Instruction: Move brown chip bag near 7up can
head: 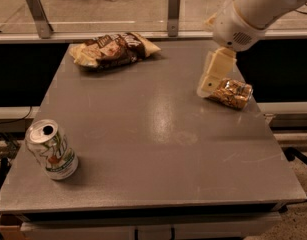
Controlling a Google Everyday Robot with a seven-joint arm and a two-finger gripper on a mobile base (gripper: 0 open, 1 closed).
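Note:
The robot's gripper needs to next move to the brown chip bag's dark middle [119, 48], between the bag's cream ends, and close there.
The brown chip bag [112, 49] lies crumpled at the far left of the grey table [158, 134], dark brown with cream ends. The 7up can [51, 149] stands upright near the table's front left corner, pull-tab top facing up. My gripper [209, 83] hangs from the white arm [253, 9] over the right side of the table, well to the right of the bag and far from the can. It holds nothing that I can see.
A small shiny golden-brown can [230, 92] lies on its side at the table's right edge, partly behind the gripper. A rail with metal posts [174, 11] runs along the table's far edge. The floor drops off beyond the right and front edges.

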